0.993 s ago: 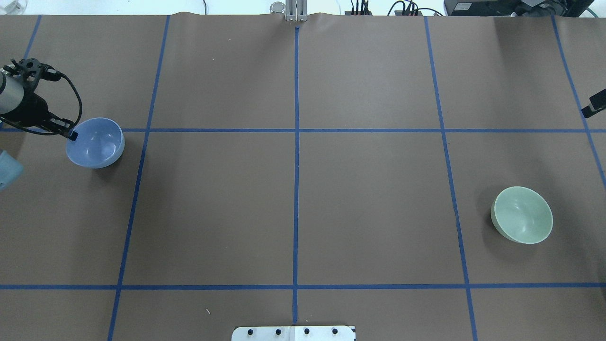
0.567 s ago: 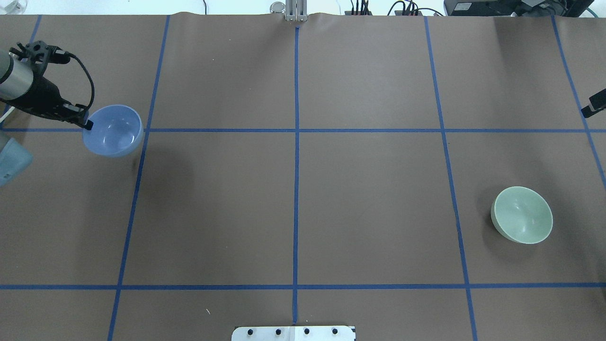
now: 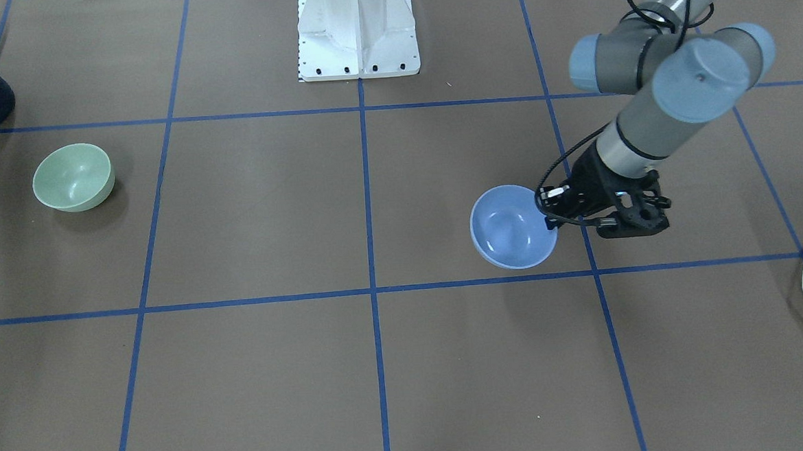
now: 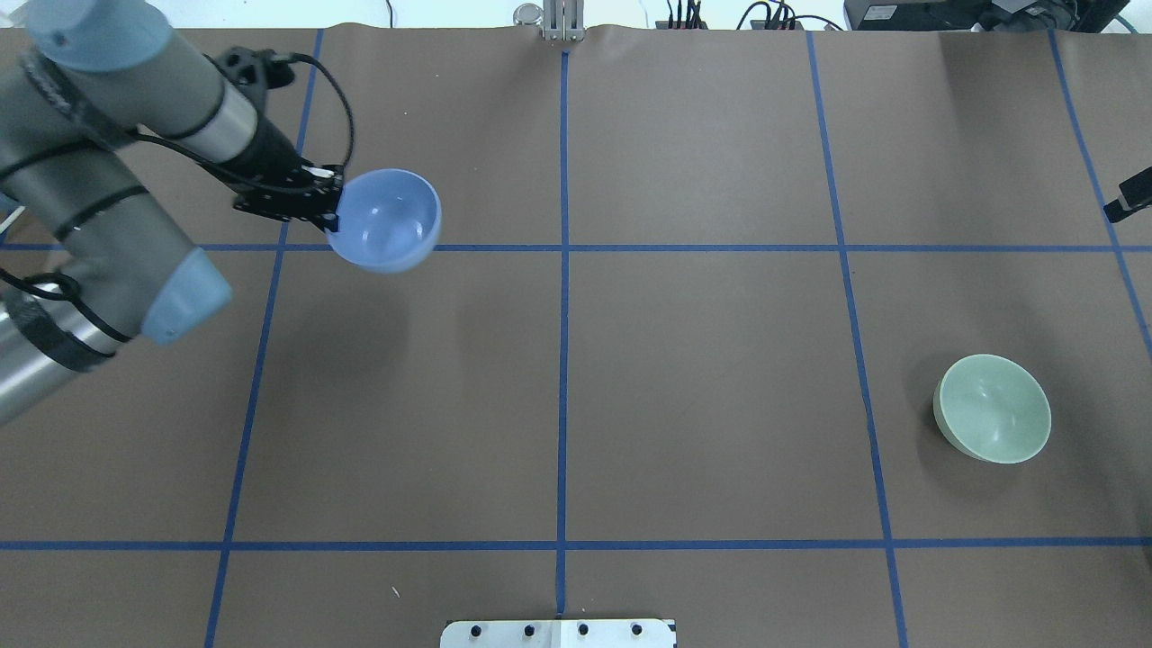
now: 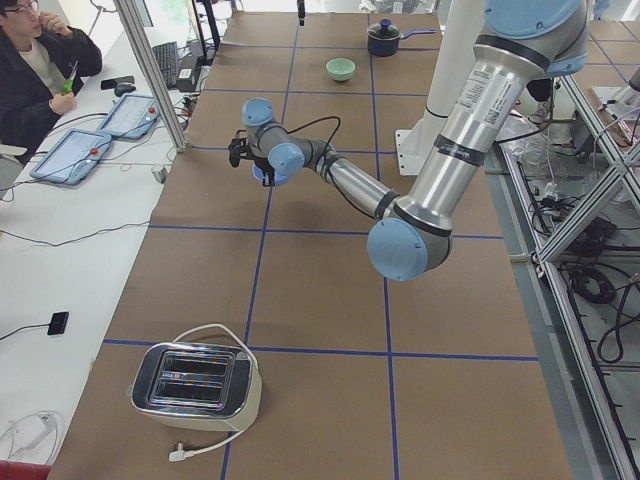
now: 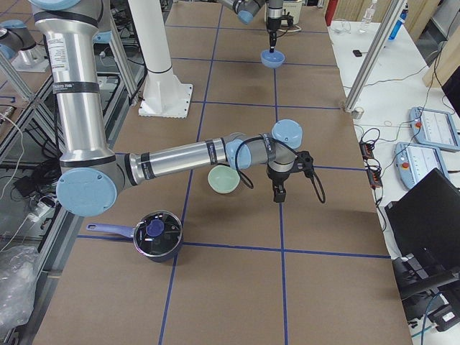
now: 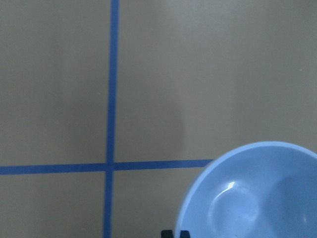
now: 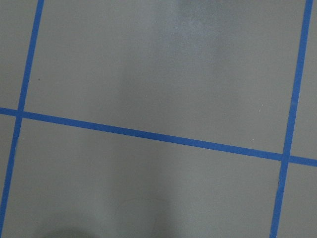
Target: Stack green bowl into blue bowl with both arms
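I will let go of the blue bowl with my left gripper on the blue line running out from the white robot base (image 3: 367, 190).
The blue bowl (image 4: 387, 220) hangs above the table, held by its rim in my left gripper (image 4: 331, 212), which is shut on it. It also shows in the front-facing view (image 3: 511, 228) and fills the lower right of the left wrist view (image 7: 257, 196). The green bowl (image 4: 992, 409) stands upright on the table at the right, also seen in the front-facing view (image 3: 72, 177). My right gripper (image 6: 279, 191) hovers beside the green bowl (image 6: 223, 180) without touching it. Only its tip shows at the overhead view's right edge (image 4: 1125, 202), so I cannot tell if it is open.
A dark lidded pot (image 6: 157, 236) stands near the green bowl on the robot's side. A toaster (image 5: 195, 385) with a white cable sits at the table's left end. The white robot base (image 3: 357, 35) stands at mid-table. An operator (image 5: 35, 70) sits beyond the far edge.
My left arm has lifted the blue bowl and carried it to the right, toward the table's middle. The green bowl and the right gripper have not moved.
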Controlling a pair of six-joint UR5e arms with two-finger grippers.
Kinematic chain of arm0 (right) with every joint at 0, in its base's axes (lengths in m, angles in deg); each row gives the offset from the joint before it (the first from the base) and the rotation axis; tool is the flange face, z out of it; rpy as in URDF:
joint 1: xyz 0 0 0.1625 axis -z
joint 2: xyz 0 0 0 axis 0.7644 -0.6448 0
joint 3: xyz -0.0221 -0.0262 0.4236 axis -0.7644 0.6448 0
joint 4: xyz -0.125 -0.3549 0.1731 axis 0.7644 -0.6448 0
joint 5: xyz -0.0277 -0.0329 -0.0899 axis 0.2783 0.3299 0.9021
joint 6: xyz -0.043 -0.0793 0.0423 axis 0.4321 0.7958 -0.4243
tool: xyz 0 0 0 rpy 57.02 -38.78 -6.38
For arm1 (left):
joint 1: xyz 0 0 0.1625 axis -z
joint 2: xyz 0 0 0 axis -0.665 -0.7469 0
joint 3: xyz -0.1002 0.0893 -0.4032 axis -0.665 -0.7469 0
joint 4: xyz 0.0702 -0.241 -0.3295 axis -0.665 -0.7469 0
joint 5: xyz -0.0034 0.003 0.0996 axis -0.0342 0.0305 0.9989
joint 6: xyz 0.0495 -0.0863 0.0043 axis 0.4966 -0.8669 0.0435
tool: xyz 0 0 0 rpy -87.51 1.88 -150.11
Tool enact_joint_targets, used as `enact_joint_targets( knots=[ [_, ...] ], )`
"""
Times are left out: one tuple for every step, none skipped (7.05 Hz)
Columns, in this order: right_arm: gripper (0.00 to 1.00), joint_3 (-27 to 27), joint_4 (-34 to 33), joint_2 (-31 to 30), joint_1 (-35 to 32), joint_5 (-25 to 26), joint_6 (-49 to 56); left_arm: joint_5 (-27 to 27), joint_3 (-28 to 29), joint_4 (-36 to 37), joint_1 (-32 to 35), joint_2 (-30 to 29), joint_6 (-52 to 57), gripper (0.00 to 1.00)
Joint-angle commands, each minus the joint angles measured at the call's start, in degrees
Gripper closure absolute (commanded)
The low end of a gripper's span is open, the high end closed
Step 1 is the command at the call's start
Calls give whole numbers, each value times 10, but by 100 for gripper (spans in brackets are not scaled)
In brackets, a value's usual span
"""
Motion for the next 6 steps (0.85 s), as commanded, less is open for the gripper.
enact_joint_targets(
  knots=[
    [0,1,0,0,0,0,0,86,5,10,-107,-59,-95,100],
    [0,1,0,0,0,0,0,130,7,29,-149,-82,-124,100],
    [0,1,0,0,0,0,0,163,14,47,-177,-100,-133,100],
    [0,1,0,0,0,0,0,178,16,50,-192,-105,-133,100],
    [0,1,0,0,0,0,0,207,17,50,-209,-104,-133,100],
    [0,1,0,0,0,0,0,216,18,50,-219,-104,-132,100]
  ],
)
